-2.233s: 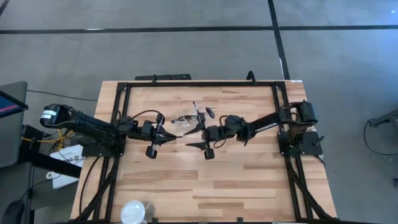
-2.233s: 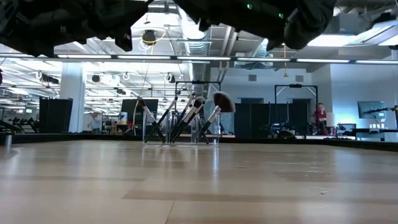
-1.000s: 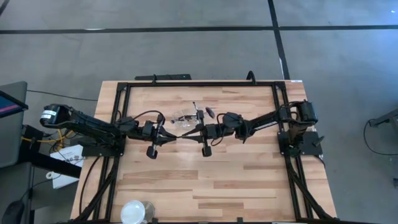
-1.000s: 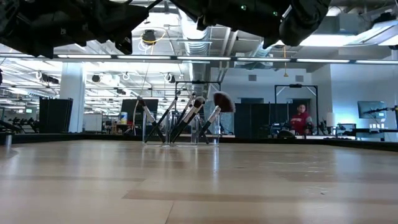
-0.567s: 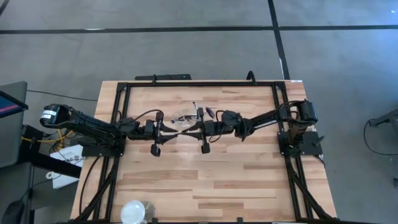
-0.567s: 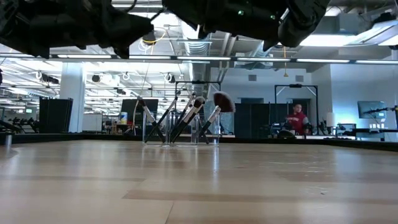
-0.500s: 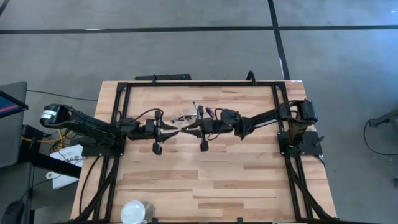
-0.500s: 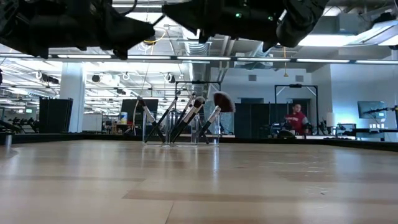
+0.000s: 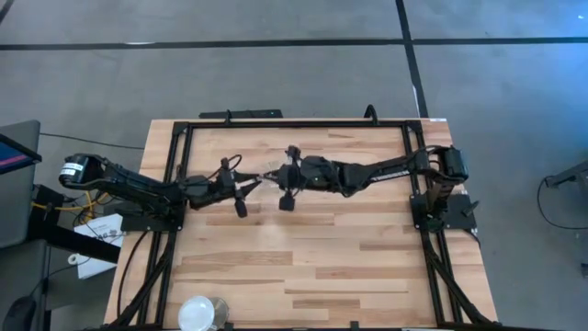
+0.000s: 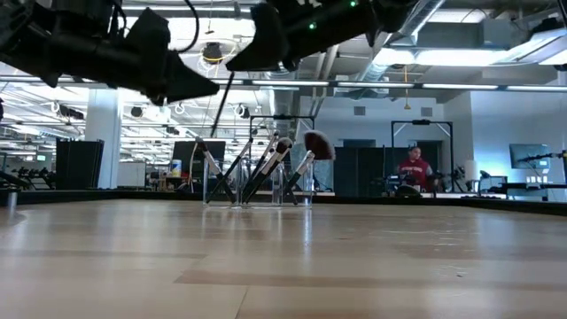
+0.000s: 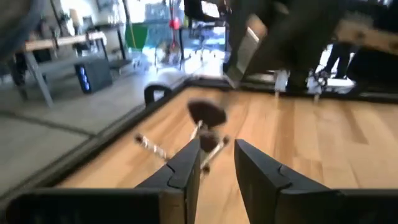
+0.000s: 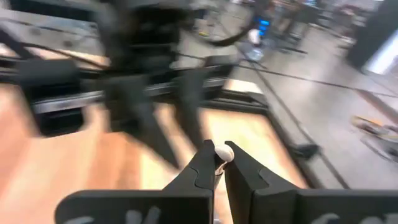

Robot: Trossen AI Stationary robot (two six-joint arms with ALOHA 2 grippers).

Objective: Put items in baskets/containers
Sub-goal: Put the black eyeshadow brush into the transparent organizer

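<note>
I need to let go of the thin brush with my right gripper inside the clear container [image 9: 271,176], among the other makeup brushes.
A clear container [image 10: 257,188] stands at the far middle of the table. Several makeup brushes [image 10: 266,164] lean in it with their heads up, one of them fan-shaped [image 10: 317,144]. My left gripper [image 9: 242,190] hovers open just left of the container [image 9: 268,173]. The left wrist view shows the brush heads [image 11: 207,112] ahead of my left gripper [image 11: 217,163]. My right gripper [image 9: 287,180] hovers above the container's right side. It is shut on a thin brush [image 10: 221,111]. My right gripper pinches a thin brush between its two fingertips, and a small light end [image 12: 224,153] shows between them. In the low view the dark handle [image 10: 223,105] hangs slanting below the fingers, clear of the table and above the container.
A black rail frame [image 9: 294,122] runs round the table's far and side edges. A round white and clear object [image 9: 197,313] sits at the near left edge. Bare wood fills the near half. A person in red [image 10: 413,167] stands in the room behind.
Both grippers have gone toward the table's far edge and closed in on the container. My right gripper has also gone toward the left edge, and the thin brush now hangs below it near the container. The brushes in the container have stayed put.
</note>
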